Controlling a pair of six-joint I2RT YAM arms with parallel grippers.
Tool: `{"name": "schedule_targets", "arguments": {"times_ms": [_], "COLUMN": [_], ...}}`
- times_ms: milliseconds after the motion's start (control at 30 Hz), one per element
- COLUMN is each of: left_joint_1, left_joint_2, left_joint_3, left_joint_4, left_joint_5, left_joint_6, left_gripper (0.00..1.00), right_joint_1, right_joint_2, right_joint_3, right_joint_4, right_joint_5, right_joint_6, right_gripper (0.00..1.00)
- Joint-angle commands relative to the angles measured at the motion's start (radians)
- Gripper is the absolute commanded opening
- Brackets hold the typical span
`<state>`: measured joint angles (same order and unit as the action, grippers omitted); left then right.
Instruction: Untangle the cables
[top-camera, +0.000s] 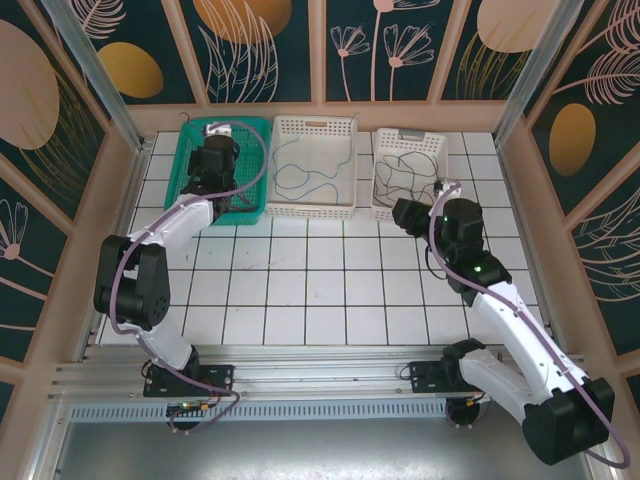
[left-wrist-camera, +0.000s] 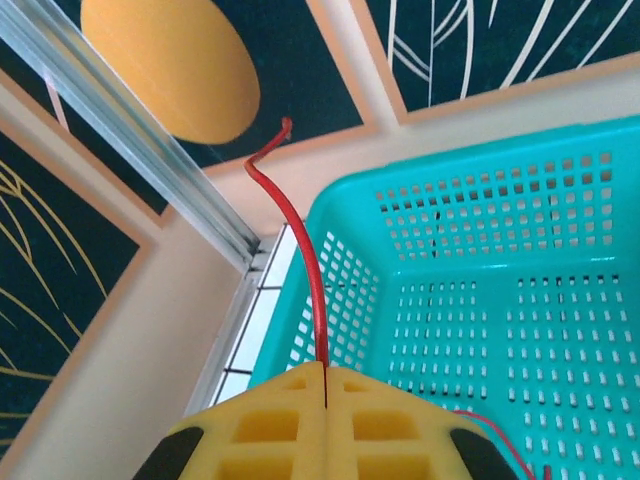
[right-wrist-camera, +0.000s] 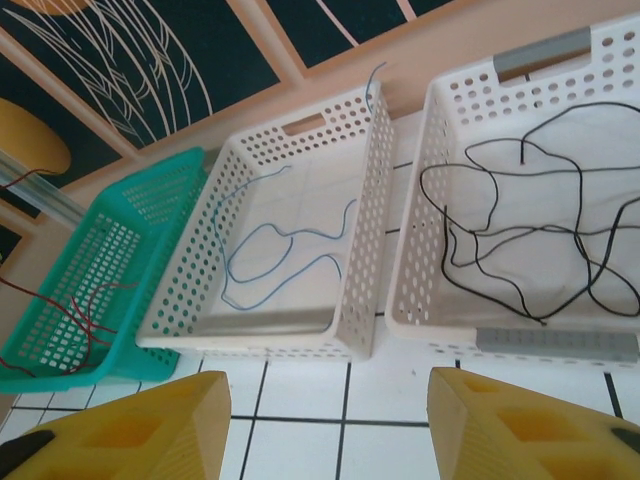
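Next, my left gripper releases the red cable inside the green basket (top-camera: 199, 174), along its side nearest the metal post.
My left gripper (left-wrist-camera: 326, 375) is shut on a red cable (left-wrist-camera: 305, 250), which rises from between the yellow fingers and curls past the back left corner of the teal basket (left-wrist-camera: 480, 200). From above, that gripper (top-camera: 212, 140) hangs over the green basket (top-camera: 190, 160). More red cable (right-wrist-camera: 80, 310) lies inside this basket. A blue cable (right-wrist-camera: 280, 250) lies looped in the middle white basket (right-wrist-camera: 365, 240). Black cables (right-wrist-camera: 520, 230) lie tangled in the right white basket (right-wrist-camera: 420, 230). My right gripper (right-wrist-camera: 330, 430) stands open over the tiles in front of the two white baskets, holding nothing.
The three baskets stand in a row at the back of the white tiled table (top-camera: 320, 290). Patterned walls and a metal post (left-wrist-camera: 130, 130) close in behind and beside the green basket. The right gripper (top-camera: 400, 210) sits near the right basket's front edge.
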<state>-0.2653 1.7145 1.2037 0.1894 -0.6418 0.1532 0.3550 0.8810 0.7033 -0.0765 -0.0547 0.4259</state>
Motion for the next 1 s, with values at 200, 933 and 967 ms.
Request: {"name": "schedule_targets", "arguments": {"times_ms": [200,933,967], "left_joint_1": [0.000,0.008,0.010], "left_joint_2": [0.152,0.265,0.266], "left_joint_3": [0.013,0.138,0.135], "left_joint_4": [-0.154,-0.346,-0.350], "left_joint_5": [0.188,0.254,0.260], "left_joint_6": [-0.172,-0.256,-0.257], "left_gripper": [0.00,0.00,0.00], "right_joint_1": [0.024,0.033,0.033], "right_joint_2": [-0.022,-0.012,-0.011], "right_joint_3": [-0.025,-0.034,-0.035], "right_joint_4": [-0.023,-0.036,-0.038], "right_joint_5": [-0.026,-0.031,-0.032], "right_joint_6": [0.015,0.007,0.007], "right_gripper": [0.55,0.55,0.55]}}
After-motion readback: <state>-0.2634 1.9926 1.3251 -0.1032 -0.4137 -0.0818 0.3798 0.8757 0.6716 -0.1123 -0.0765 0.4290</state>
